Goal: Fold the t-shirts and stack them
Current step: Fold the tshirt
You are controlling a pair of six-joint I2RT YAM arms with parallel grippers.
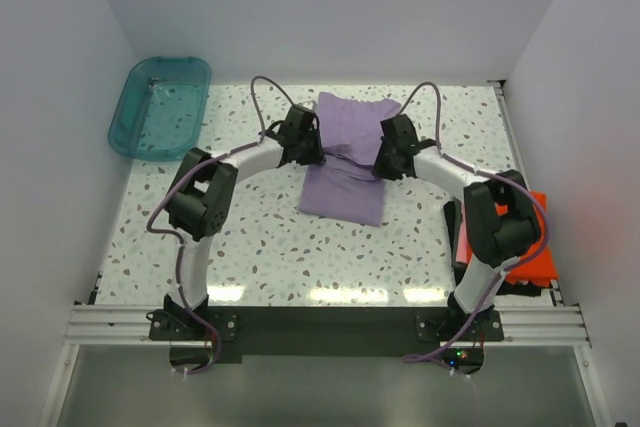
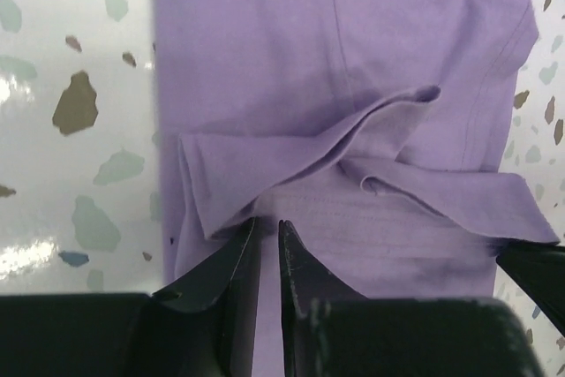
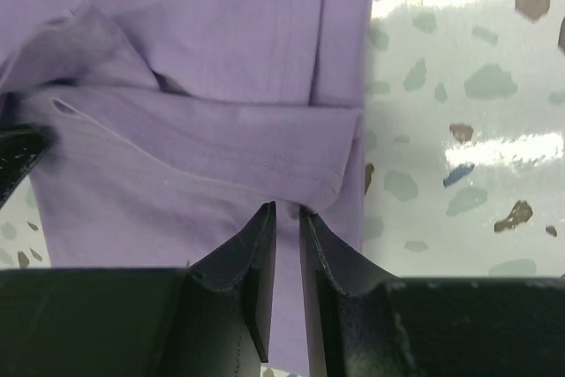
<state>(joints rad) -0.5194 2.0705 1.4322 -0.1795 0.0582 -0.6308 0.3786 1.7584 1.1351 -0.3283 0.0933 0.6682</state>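
Note:
My left gripper needs to wait to take the corner (image 2: 212, 192) of the near folded edge until I lay the hem flat, as the lavender-purple t-shirt's hem buckles and doubles back between my grippers.
The lavender-purple t-shirt (image 1: 345, 187) lies partly folded in the middle of the table, long axis running away from me. My left gripper (image 1: 303, 145) is at its left edge and my right gripper (image 1: 392, 152) at its right edge, facing each other across the cloth. In the left wrist view the shirt (image 2: 335, 59) shows a raised fold, and the left gripper (image 2: 267, 222) is shut on that fold's edge. In the right wrist view the right gripper (image 3: 287, 207) pinches the doubled hem of the shirt (image 3: 194, 41). The folded orange-red t-shirt (image 1: 535, 257) lies at the table's right edge, partly behind the right arm.
A teal plastic tub (image 1: 160, 107) sits at the far left corner, hanging over the table edge. White walls close in the sides and back. The speckled tabletop (image 1: 250, 237) shows bare in front of the lavender shirt.

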